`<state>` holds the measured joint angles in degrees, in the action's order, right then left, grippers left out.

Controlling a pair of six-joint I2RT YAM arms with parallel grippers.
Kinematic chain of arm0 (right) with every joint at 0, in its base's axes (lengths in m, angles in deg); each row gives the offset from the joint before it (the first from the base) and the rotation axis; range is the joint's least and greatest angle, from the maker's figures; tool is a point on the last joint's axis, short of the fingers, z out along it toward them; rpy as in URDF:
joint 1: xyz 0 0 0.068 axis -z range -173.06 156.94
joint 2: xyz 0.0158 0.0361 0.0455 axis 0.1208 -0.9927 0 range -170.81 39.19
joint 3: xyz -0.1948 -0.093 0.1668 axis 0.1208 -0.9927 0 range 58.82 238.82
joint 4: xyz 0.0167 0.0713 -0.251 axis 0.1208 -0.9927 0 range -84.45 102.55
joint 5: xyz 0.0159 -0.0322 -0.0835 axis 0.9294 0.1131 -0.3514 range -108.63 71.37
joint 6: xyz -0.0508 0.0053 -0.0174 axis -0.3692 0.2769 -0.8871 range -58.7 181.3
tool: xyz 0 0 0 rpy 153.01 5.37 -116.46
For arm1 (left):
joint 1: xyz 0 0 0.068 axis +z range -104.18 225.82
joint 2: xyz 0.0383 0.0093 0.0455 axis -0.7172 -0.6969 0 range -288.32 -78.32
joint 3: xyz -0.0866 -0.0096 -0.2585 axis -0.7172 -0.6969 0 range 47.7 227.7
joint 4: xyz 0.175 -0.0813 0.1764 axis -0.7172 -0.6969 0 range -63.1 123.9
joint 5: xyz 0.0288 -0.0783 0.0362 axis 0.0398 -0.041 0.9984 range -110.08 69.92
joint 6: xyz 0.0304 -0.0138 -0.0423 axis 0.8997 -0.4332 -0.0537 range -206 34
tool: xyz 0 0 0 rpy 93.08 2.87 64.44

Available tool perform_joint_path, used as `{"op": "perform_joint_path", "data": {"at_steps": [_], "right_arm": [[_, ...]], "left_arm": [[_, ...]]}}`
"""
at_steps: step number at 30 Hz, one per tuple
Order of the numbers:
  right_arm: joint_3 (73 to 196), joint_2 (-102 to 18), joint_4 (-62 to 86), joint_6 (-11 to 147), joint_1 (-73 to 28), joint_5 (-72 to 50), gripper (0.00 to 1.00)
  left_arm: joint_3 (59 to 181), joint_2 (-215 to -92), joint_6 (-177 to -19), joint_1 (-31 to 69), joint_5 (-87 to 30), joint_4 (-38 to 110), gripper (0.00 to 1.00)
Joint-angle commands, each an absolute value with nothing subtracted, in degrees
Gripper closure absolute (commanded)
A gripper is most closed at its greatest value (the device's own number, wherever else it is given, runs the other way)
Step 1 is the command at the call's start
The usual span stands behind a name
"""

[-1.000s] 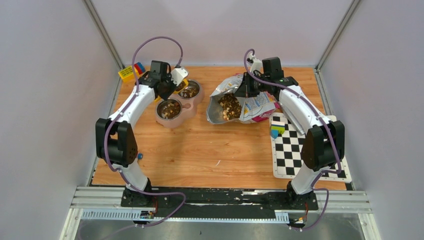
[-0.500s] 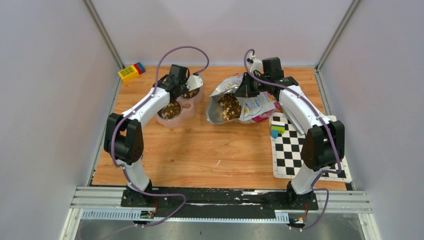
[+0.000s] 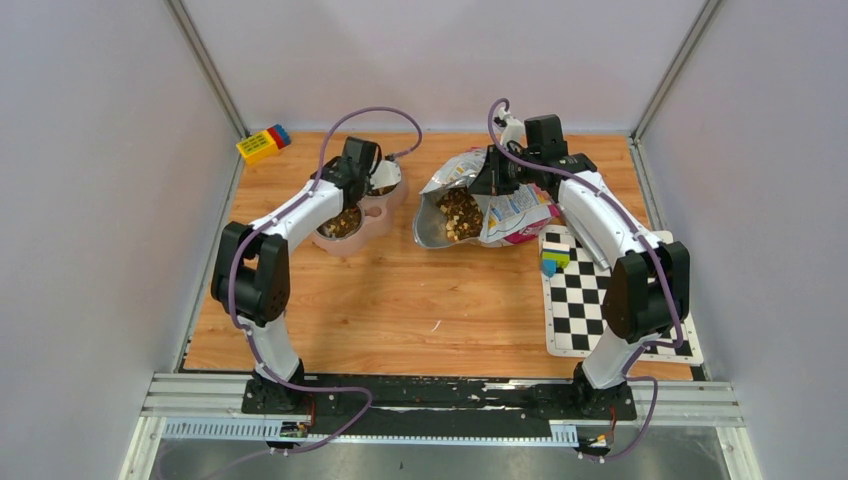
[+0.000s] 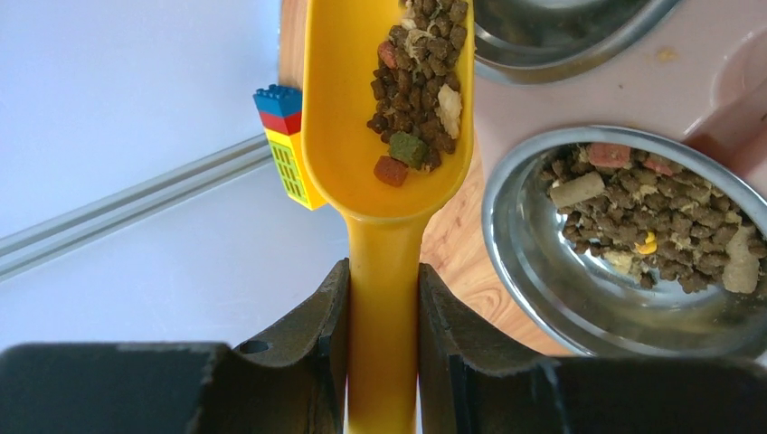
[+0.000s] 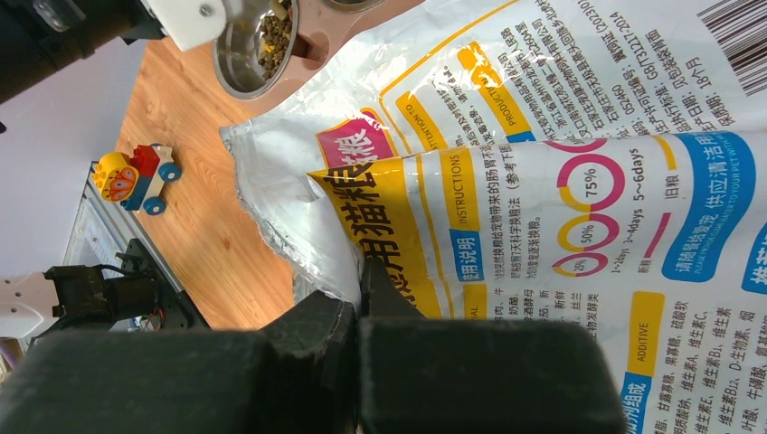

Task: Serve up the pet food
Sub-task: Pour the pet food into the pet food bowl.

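Next, my left gripper releases the yellow scoop, now near one steel bowl's rim, on the wood (image 3: 274,232) between the pink double bowl and the side wall.
My left gripper (image 3: 372,180) is shut on the handle of a yellow scoop (image 4: 384,136), seen close in the left wrist view (image 4: 383,271). The scoop holds brown kibble (image 4: 421,81) near the rim of one steel bowl. The other steel bowl (image 4: 633,244) of the pink double bowl (image 3: 345,243) holds kibble. The yellow-and-white bag (image 3: 500,205) lies open on its side, with kibble (image 3: 460,213) in its silver mouth. My right gripper (image 3: 487,178) is shut on the bag's upper edge (image 5: 362,271), and the printed bag (image 5: 543,136) fills the right wrist view.
A yellow toy block stack (image 3: 262,144) sits at the back left corner and also shows in the left wrist view (image 4: 285,149). A checkerboard mat (image 3: 590,300) with small coloured blocks (image 3: 555,258) lies on the right. A toy car (image 5: 136,176) shows beyond the bag. Walls enclose the table.
My left arm has moved slightly right with the scoop, still over the bowls. The right arm and the bag have not moved.
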<state>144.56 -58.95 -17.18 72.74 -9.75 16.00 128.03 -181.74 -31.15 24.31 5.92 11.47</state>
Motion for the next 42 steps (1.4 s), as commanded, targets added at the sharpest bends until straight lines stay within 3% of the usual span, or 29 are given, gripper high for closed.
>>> {"op": "perform_joint_path", "data": {"at_steps": [1, 31, 36, 42], "right_arm": [[145.25, -54.84, -15.70, 73.96, -9.63, 19.97, 1.00], [145.05, -54.70, -15.59, 73.95, -9.59, 19.61, 1.00], [145.03, -54.42, -15.60, 73.87, -9.61, 19.60, 1.00], [144.89, -54.22, -15.58, 74.02, -9.59, 19.91, 1.00]], "left_arm": [[126.33, -181.47, -26.36, 23.07, 9.33, 16.35, 1.00], [111.96, -178.89, 3.25, 17.19, 18.04, 43.06, 1.00], [116.07, -177.88, -4.58, 17.68, 17.11, 33.94, 1.00], [125.25, -175.75, -28.25, 22.19, 9.98, 17.04, 1.00]]}}
